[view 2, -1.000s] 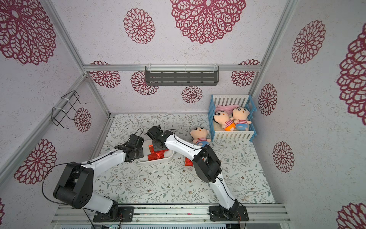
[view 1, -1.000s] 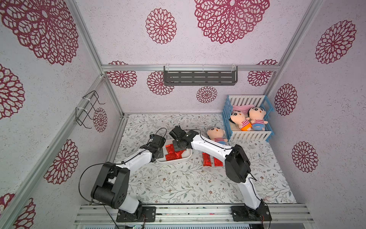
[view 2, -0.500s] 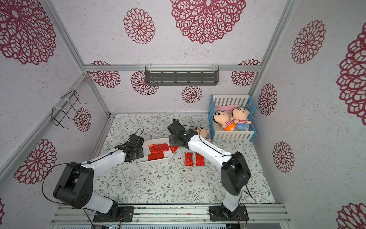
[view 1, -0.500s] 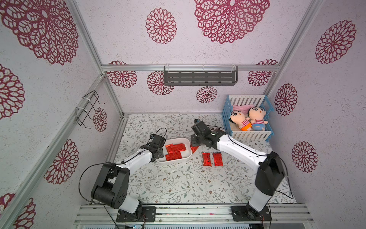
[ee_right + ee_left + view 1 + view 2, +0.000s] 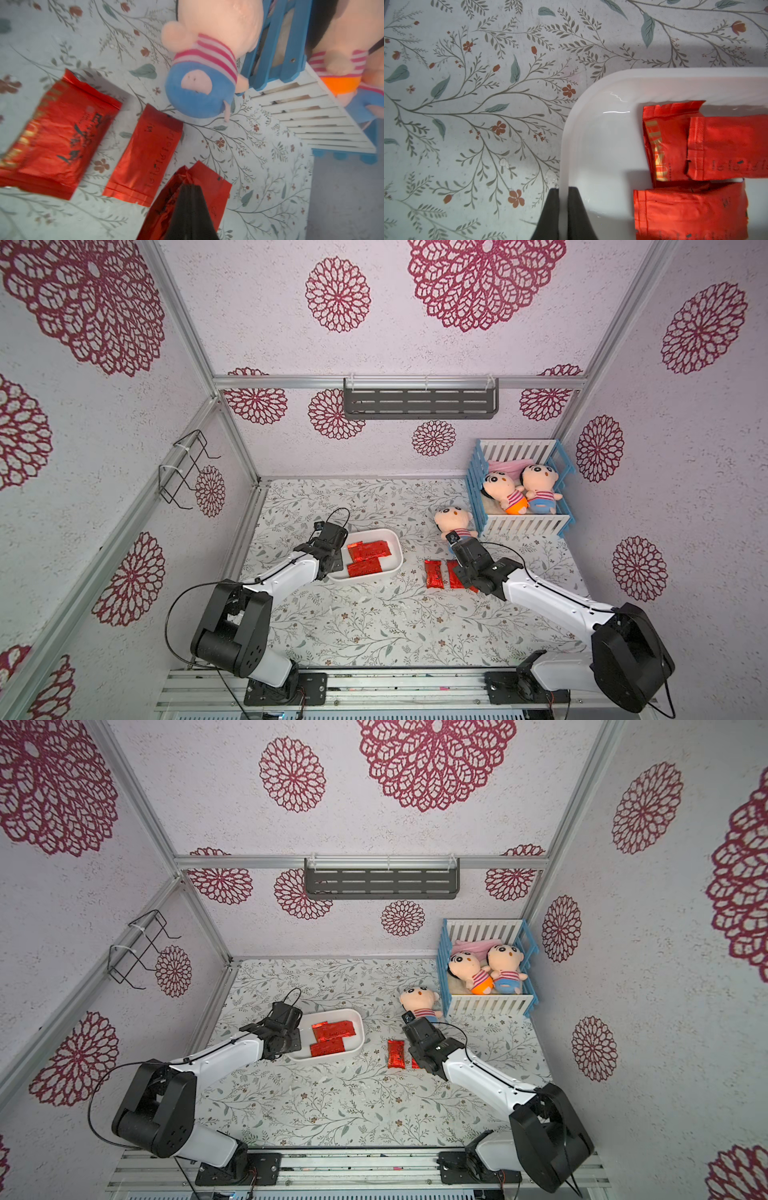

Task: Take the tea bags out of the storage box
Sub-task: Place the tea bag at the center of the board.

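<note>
Next, I let go of the third tea bag with my right gripper beside the tea bag nearer the crib [image 5: 476, 570] [image 5: 189, 167], by the plush doll's feet.
The white storage box [image 5: 400, 561] lies left of centre on the floral table. My left gripper [image 5: 563, 192] is shut on the rim [image 5: 591, 87] at its left end. Three red foil tea bags [image 5: 726, 149] lie inside, overlapping. Right of the box, two tea bags [image 5: 433, 573] lie flat on the table, side by side [image 5: 145, 153]. My right gripper [image 5: 189, 186] is shut on a third tea bag [image 5: 212, 187], held low beside those two. In both top views the right wrist [image 5: 424, 1048] hides that bag and its fingertips.
A plush doll [image 5: 455, 520] lies just behind the right gripper. The blue-and-white crib [image 5: 519, 526] with two dolls stands at the back right. A grey shelf [image 5: 419, 402] hangs on the back wall, a wire rack [image 5: 183, 468] on the left wall.
The right arm has swung from over the box to the right, carrying a tea bag down beside the two on the table. The left arm and box have stayed put.
</note>
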Robot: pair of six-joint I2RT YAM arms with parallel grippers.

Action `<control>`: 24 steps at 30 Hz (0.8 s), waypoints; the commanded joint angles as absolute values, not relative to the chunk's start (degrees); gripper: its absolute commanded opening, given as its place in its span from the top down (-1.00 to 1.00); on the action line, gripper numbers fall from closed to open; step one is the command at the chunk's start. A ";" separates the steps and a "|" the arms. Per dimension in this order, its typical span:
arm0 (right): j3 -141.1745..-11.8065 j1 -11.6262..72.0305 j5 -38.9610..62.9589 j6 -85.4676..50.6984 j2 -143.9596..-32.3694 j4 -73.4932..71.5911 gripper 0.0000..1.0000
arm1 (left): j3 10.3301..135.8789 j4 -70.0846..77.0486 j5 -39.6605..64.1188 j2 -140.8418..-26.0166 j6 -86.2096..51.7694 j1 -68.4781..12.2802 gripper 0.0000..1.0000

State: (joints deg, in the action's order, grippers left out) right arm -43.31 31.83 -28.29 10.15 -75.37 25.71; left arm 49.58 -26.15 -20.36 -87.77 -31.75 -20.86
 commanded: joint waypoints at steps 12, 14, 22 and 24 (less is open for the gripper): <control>-39.70 28.78 -28.85 31.77 -77.77 8.28 1.00 | 48.51 -29.23 -20.74 -89.38 -31.21 -21.63 1.00; -39.61 27.27 -28.63 32.60 -79.34 7.64 1.00 | 48.60 -29.36 -20.74 -89.55 -31.19 -21.66 1.00; -39.28 25.24 -28.48 36.46 -85.80 4.82 1.00 | 48.93 -29.52 -20.56 -90.15 -31.06 -21.69 1.00; -39.29 25.10 -28.42 36.78 -86.44 4.23 1.00 | 49.04 -29.62 -20.61 -90.27 -31.09 -21.62 1.00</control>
State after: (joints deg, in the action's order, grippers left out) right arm -39.09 25.47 -28.67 34.20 -86.37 7.60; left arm 49.60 -26.17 -20.38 -87.83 -31.73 -20.88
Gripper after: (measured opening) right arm 0.041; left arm 0.093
